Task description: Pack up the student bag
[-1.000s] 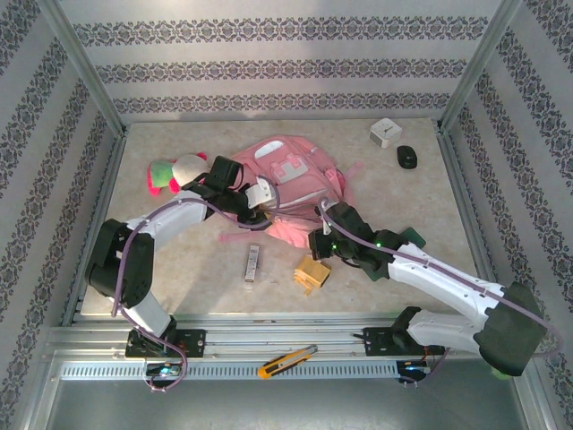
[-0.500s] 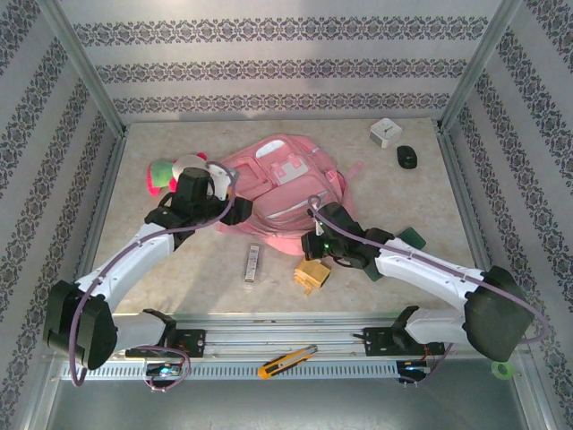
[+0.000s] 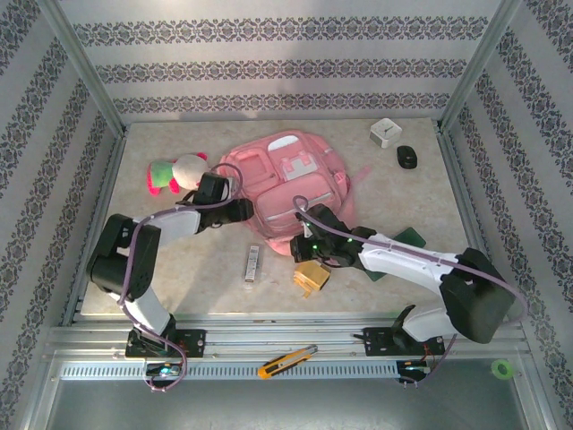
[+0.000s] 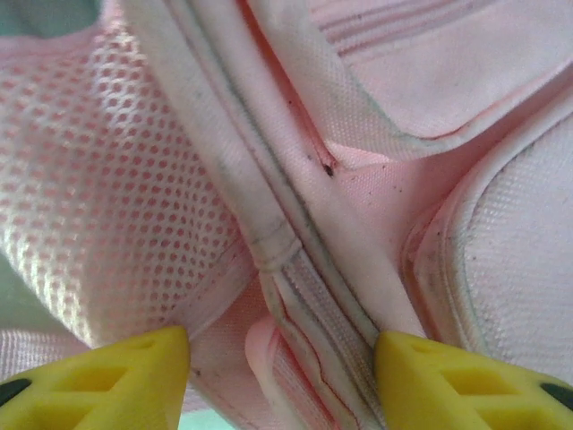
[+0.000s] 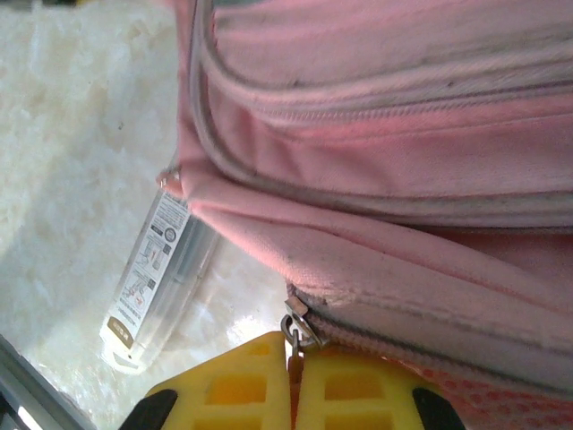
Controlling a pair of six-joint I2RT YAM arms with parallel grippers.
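The robot's left gripper straddles the side seam of the bag, far from the zip slider, so it should open, move over and pinch the loose zip seam (image 5: 358, 334) next to the slider.
The student bag (image 3: 286, 175) is a big pink backpack lying flat at the middle of the table. My right gripper (image 3: 298, 244) is at its near edge. In the right wrist view the gripper (image 5: 294, 358) is shut on the pull tab of the metal zip slider (image 5: 300, 327), at the end of a closed stretch of zip. My left gripper (image 3: 240, 211) is at the bag's left edge. Its yellow fingers (image 4: 116, 381) stand apart, and the gripper (image 4: 282, 358) straddles a zip seam (image 4: 304, 296) beside pink mesh (image 4: 125, 197).
A pink, green and white plush toy (image 3: 175, 172) lies left of the bag. A packaged item (image 3: 253, 263) and a boxy yellow object (image 3: 312, 275) lie near the front. A white box (image 3: 385, 133), a black mouse (image 3: 407, 157) and a green object (image 3: 410, 237) are on the right. A utility knife (image 3: 286, 360) rests on the rail.
My right gripper has slid left along the bag's near edge with the zip pull. My left gripper drew back to the left, then came in again to the bag's left edge. The bag lies flatter.
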